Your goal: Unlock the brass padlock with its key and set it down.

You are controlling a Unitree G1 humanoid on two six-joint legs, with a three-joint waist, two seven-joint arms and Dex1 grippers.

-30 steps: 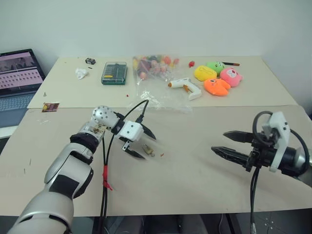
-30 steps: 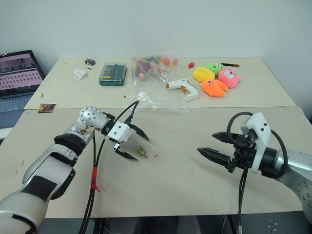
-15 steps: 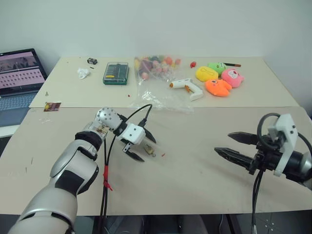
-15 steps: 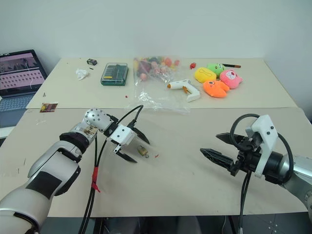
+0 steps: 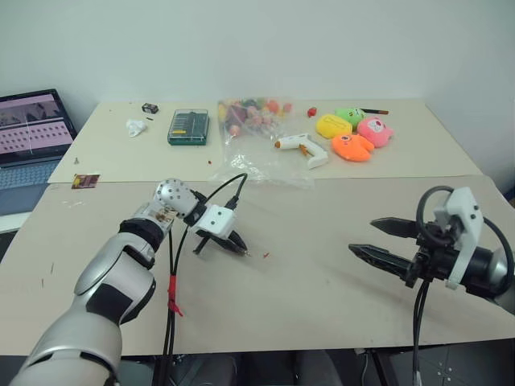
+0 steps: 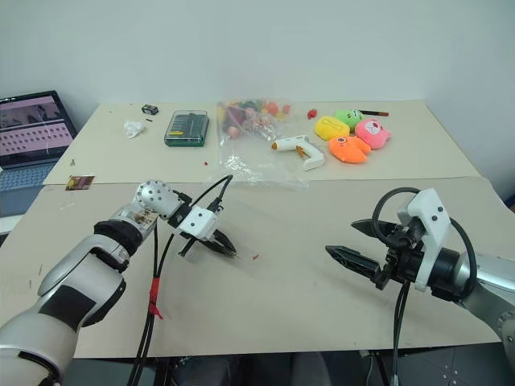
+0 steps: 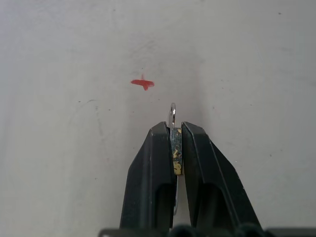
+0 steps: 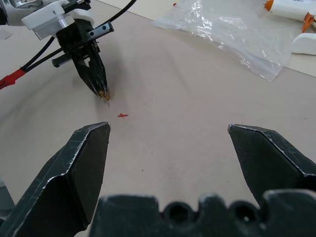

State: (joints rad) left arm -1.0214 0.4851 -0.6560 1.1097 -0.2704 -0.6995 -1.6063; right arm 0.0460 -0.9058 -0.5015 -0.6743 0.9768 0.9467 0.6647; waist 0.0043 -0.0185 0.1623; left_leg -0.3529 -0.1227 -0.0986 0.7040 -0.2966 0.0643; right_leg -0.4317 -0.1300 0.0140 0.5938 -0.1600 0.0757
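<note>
My left gripper should lay the brass padlock flat, as it now pinches it across its broad sides, and grip its narrow sides (image 7: 177, 159) before the key is turned.
The brass padlock (image 7: 176, 148) is a tiny yellow-gold block pinched between the black fingers of my left gripper (image 7: 172, 129), which is shut on it. Its thin silvery key (image 7: 172, 113) pokes out past the fingertips, low over the beige table (image 5: 322, 281). In the head views my left gripper (image 5: 239, 248) points down and to the right at the table's middle. My right gripper (image 5: 364, 236) hovers open to the right, apart from the padlock, with nothing between its fingers. The right wrist view looks across at the padlock (image 8: 104, 94). The key is in the padlock.
A tiny red speck (image 7: 142, 83) lies just beyond the padlock. Farther back are a clear plastic bag (image 5: 265, 165), a white glue gun (image 5: 302, 147), plush toys (image 5: 354, 133), a green tool case (image 5: 188, 126) and a laptop (image 5: 32, 129) at the left.
My left gripper's fingers, open around the padlock a second ago, have closed onto it. The right arm has stayed in place. The head camera shifted slightly.
</note>
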